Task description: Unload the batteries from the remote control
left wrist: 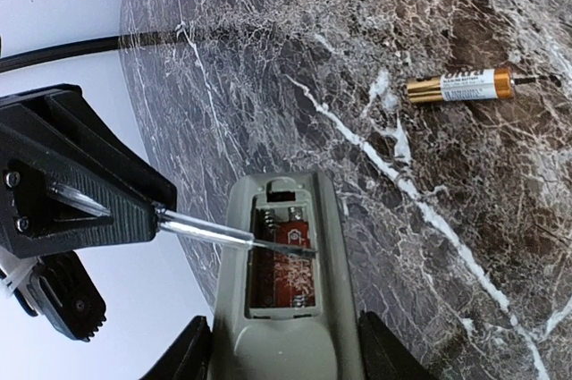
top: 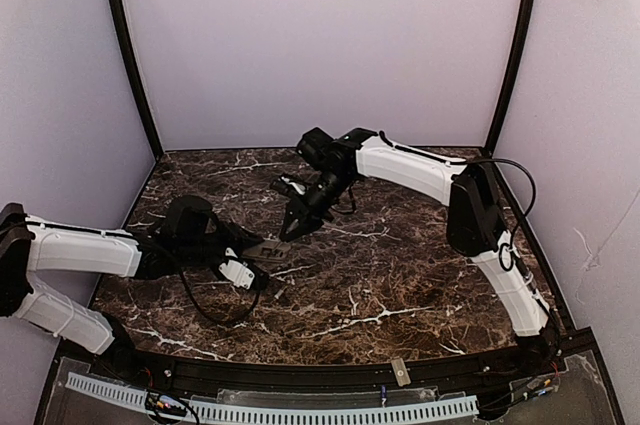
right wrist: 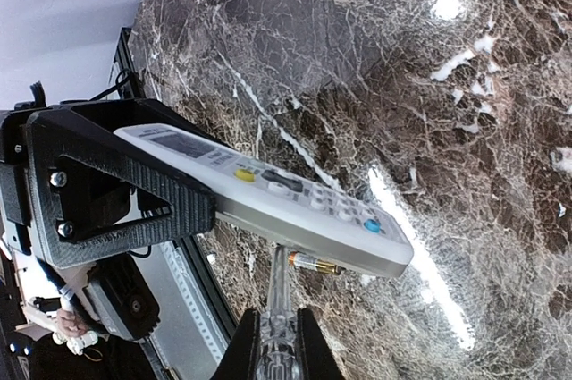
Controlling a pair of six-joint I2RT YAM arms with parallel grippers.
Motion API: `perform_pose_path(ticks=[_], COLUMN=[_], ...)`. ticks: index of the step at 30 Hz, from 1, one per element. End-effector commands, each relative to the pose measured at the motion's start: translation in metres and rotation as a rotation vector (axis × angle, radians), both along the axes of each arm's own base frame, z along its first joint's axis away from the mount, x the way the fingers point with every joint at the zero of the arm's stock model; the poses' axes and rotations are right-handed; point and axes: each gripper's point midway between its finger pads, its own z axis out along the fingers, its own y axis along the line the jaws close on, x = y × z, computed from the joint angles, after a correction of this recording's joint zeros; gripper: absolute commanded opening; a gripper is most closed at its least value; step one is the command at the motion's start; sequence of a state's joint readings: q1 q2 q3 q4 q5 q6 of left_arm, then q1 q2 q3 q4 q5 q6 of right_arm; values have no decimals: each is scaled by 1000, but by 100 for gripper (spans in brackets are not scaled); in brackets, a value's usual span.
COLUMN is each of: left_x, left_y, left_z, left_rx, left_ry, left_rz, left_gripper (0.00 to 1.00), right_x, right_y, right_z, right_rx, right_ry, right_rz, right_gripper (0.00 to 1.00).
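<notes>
I will set the remote control down with my left gripper on the dark marble table (top: 207, 275), between the gold battery and the side panel.
My left gripper (left wrist: 286, 353) is shut on the remote control (left wrist: 284, 219) and holds it above the table, back side up in the left wrist view. Its open battery recess (left wrist: 281, 259) shows a red board and springs; I see no battery in it. My right gripper (right wrist: 277, 344) is shut on a clear-handled screwdriver (right wrist: 279, 295), whose tip (left wrist: 299, 250) rests inside the recess. The right wrist view shows the remote's white button front (right wrist: 286, 197). One gold battery (left wrist: 460, 87) lies on the marble; it also shows under the remote in the right wrist view (right wrist: 315, 263).
The dark marble table (top: 400, 275) is walled by white panels at the back and sides. A black cable (left wrist: 80, 49) runs along the left. A small grey flat piece (top: 400, 372) lies on the near rim. In the top view the grippers meet at centre-left (top: 285, 235).
</notes>
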State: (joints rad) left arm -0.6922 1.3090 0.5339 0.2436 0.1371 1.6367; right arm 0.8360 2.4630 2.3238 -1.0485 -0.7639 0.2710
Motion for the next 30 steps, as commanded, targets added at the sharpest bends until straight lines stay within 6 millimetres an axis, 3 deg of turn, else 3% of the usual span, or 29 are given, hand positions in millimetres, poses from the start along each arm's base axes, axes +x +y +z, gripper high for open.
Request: perform_pose_path(ticks=[1, 16, 24, 30], left_x=[12, 24, 25, 27], left_y=[-17, -10, -9, -11], left_z=[34, 48, 52, 73], left_rx=[-123, -227, -271, -415], left_ry=[-49, -48, -36, 31], left_rz=[15, 139, 170, 239], left_gripper=[0, 0, 0, 0], right_x=[13, 16, 22, 23], right_y=[-9, -46, -74, -94], right_z=[23, 84, 102, 104], right_rx=[35, 73, 55, 24], right_ry=[-112, -252, -336, -397], right_rz=[-8, -63, -127, -182], right_gripper=[0, 0, 0, 0])
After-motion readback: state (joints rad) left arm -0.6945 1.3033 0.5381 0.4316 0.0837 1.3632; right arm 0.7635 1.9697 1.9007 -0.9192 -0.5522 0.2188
